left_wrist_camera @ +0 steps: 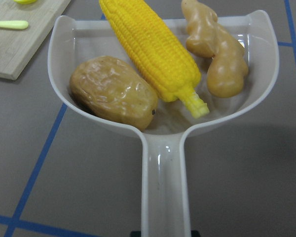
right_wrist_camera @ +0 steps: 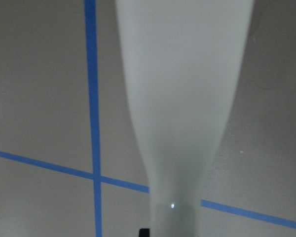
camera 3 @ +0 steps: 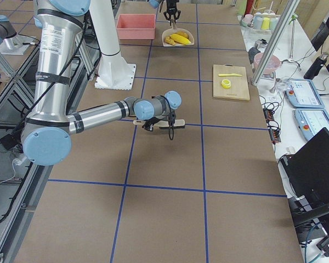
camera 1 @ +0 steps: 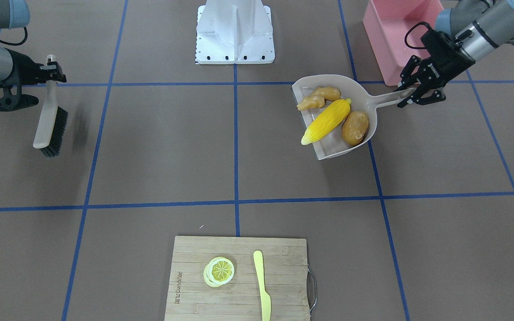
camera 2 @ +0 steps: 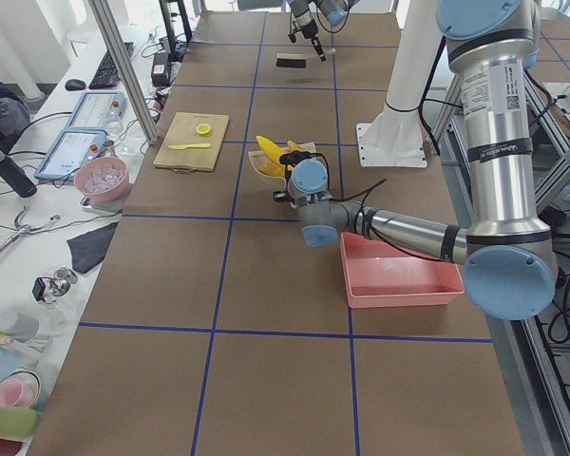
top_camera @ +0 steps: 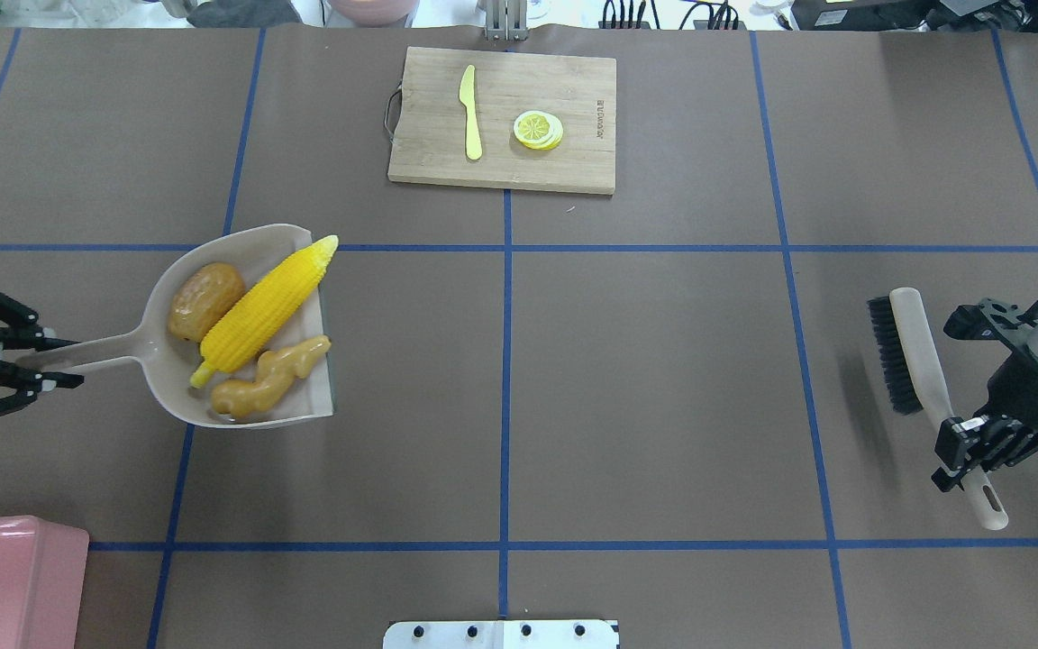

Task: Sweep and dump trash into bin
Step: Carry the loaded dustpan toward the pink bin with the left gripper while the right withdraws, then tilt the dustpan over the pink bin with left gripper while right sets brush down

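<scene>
Next, I set the beige brush, now held far off from the dustpan, down with my right gripper on the bare table [camera 1: 67,109] [right_wrist_camera: 171,148] next to the crossing of the blue lines.
The beige dustpan [camera 1: 324,79] holds the trash: a yellow corn cob [camera 1: 327,121], a brown potato [camera 1: 355,127] and a tan ginger root [camera 1: 319,97]. My left gripper [camera 1: 408,92] is shut on the dustpan's handle and holds the pan about level. It also shows in the overhead view [top_camera: 59,361]. The pink bin [camera 1: 391,40] stands just behind the left gripper, toward the robot. My right gripper [camera 1: 51,71] is shut on the handle of a beige brush [camera 1: 49,125] with black bristles, far off to the other side.
A wooden cutting board [camera 1: 239,254] with a lemon slice [camera 1: 219,270] and a pale yellow knife [camera 1: 261,285] lies at the table's far edge. The robot's white base plate [camera 1: 234,31] stands between the arms.
</scene>
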